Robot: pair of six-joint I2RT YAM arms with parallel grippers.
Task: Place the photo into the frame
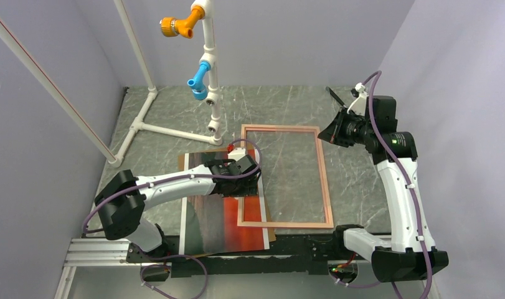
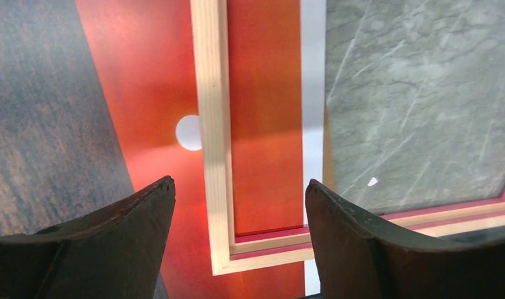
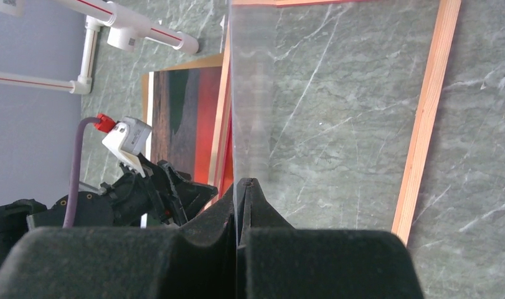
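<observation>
The side of the frame lies across the photo. My left gripper needs to first back away, come in lower and pinch the wood (image 2: 215, 132) beside the white sun.
The photo (image 1: 206, 224) lies face up near the front left, on a brown backing panel (image 1: 182, 159). The frame (image 1: 325, 180) lies flat with its pale back up, and its near left corner overlaps the photo. My left gripper (image 1: 243, 190) hovers open and empty over that overlap. In the left wrist view its fingers (image 2: 113, 237) straddle the frame's rail (image 2: 212, 124) above the photo's white sun (image 2: 188, 132). My right gripper (image 1: 329, 134) is raised beside the frame's far right corner. In the right wrist view it (image 3: 245, 182) is shut on a thin clear sheet (image 3: 232, 93) seen edge-on.
A white pipe stand (image 1: 212, 93) with orange and blue fittings stands at the back left, close to the frame's far left corner. Slanted white poles (image 1: 50, 81) run along the left wall. Grey marble tabletop (image 1: 355, 187) shows right of the frame.
</observation>
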